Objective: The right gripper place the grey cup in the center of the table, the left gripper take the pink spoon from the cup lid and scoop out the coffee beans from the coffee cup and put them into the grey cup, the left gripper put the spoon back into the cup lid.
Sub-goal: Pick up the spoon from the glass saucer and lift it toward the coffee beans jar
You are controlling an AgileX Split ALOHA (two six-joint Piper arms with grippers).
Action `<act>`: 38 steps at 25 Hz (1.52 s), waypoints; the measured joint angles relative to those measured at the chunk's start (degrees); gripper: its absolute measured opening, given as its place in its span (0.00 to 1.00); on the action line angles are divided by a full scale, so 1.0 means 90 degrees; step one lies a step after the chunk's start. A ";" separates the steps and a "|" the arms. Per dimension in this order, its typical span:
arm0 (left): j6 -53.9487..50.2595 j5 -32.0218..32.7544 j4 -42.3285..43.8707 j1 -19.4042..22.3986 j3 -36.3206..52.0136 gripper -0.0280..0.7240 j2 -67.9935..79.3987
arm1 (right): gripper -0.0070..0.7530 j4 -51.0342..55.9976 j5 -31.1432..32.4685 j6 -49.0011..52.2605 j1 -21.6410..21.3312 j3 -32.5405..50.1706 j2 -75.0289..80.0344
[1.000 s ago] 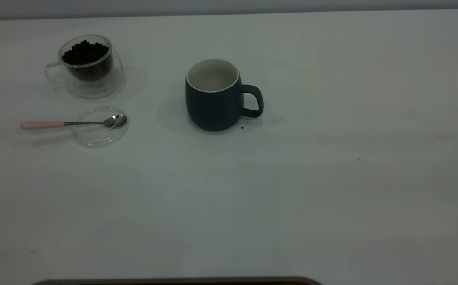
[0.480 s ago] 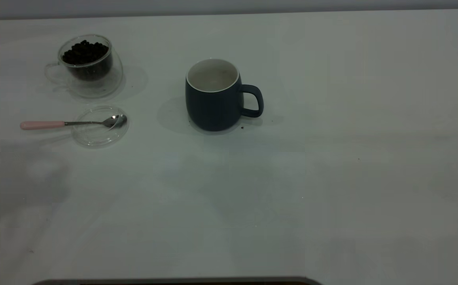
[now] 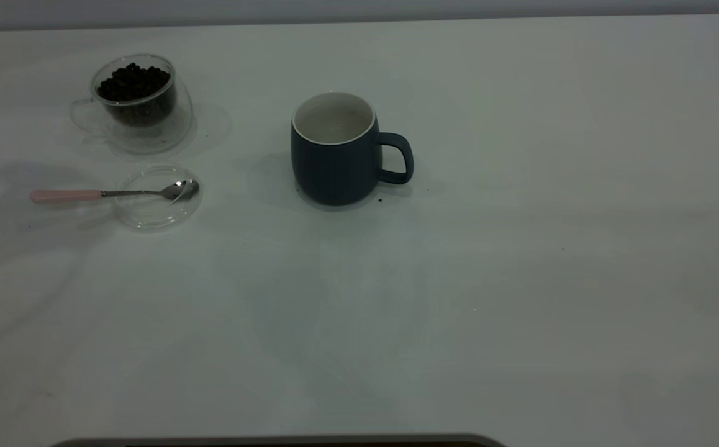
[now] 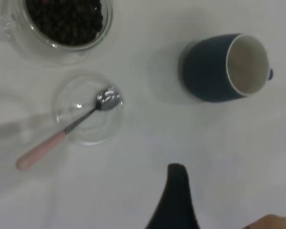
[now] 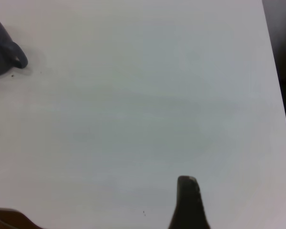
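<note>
The pink spoon is on the cup lid. My left gripper will go to it next and close on the middle of the spoon's handle (image 3: pixel 67 196) (image 4: pixel 44 148).
The grey cup (image 3: pixel 333 169) stands upright near the middle of the table (image 3: pixel 521 279), handle to the right; it also shows in the left wrist view as the cup (image 4: pixel 207 71). The pink spoon (image 3: pixel 64 196) lies with its bowl in the cup lid (image 3: pixel 156 214) at the left. Behind them, the coffee cup (image 3: pixel 142 127) holds coffee beans (image 3: pixel 133 82). Neither gripper shows in the exterior view. My left gripper (image 4: pixel 224 193) hovers open above the table, near the spoon (image 4: pixel 43 150) and lid (image 4: pixel 93 131). My right gripper (image 5: pixel 95 194) is open over bare table, far from the cup (image 5: pixel 2 47).
The table's right edge (image 5: pixel 276 95) runs close to my right gripper. A few dark specks lie by the grey cup's base (image 3: pixel 380 200). A dark strip (image 3: pixel 272 442) lines the front edge.
No object has moved. A soft shadow on the left side of the table has crept up from the front toward the spoon handle.
</note>
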 joint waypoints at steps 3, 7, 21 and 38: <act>0.0694 0.0366 -0.0402 0.0727 0.0000 0.99 0.0425 | 0.79 0.0000 0.0000 0.0000 0.0000 0.0000 0.0000; 0.1369 0.0711 -0.0603 0.1602 -0.0007 0.99 0.0988 | 0.79 0.0000 0.0000 0.0000 0.0000 0.0000 0.0000; 0.3174 0.1000 -0.1097 0.2768 -0.0070 0.99 0.3173 | 0.79 0.0000 0.0000 0.0000 0.0000 0.0000 -0.0002; 0.4472 0.0978 -0.2019 0.2209 -0.0735 0.99 0.5010 | 0.78 0.0000 0.0000 0.0000 0.0000 0.0000 -0.0007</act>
